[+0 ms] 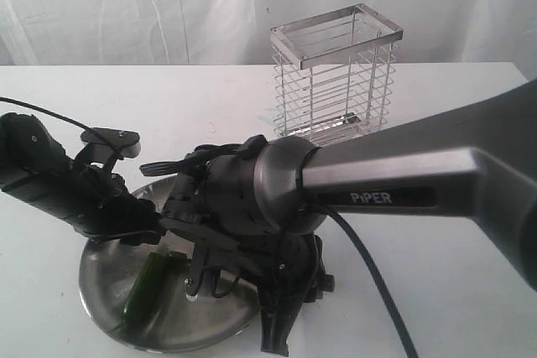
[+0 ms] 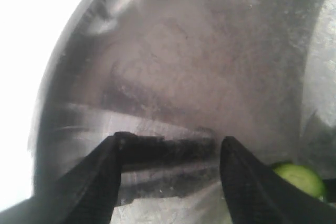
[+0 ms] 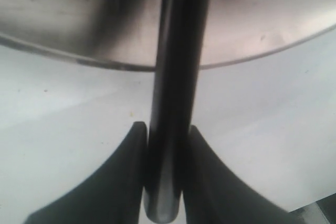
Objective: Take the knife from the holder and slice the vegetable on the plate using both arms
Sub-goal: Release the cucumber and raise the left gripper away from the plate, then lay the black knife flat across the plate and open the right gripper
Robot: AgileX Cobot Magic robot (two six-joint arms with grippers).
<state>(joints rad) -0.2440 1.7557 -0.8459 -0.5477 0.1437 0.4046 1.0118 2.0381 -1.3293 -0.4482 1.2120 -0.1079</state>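
My right gripper is to set the knife down. It will let go of it across the middle of the steel plate [image 1: 200, 249], beside the green vegetable's cut end.
The round steel plate [image 1: 105, 287] lies at the front left of the white table. On it rests the green vegetable [image 1: 144, 289], slanting toward the plate's near rim. Its pale cut end [image 2: 300, 178] shows beside one finger in the left wrist view. My left gripper [image 2: 170, 150] hovers low over the plate [image 2: 184, 51], open and empty. My right gripper [image 3: 165, 127] is shut on the knife's black handle [image 3: 177, 56], which runs from the fingers out over the plate's rim [image 3: 63, 51]. The blade is hidden. The wire holder [image 1: 336, 73] stands empty behind.
The left arm [image 1: 71, 190] reaches in from the left edge. The grey PiPER link of the right arm [image 1: 394, 178] crosses from the right, and the arm's dark wrist and gripper hide most of the plate's right half. White cloth hangs behind the table.
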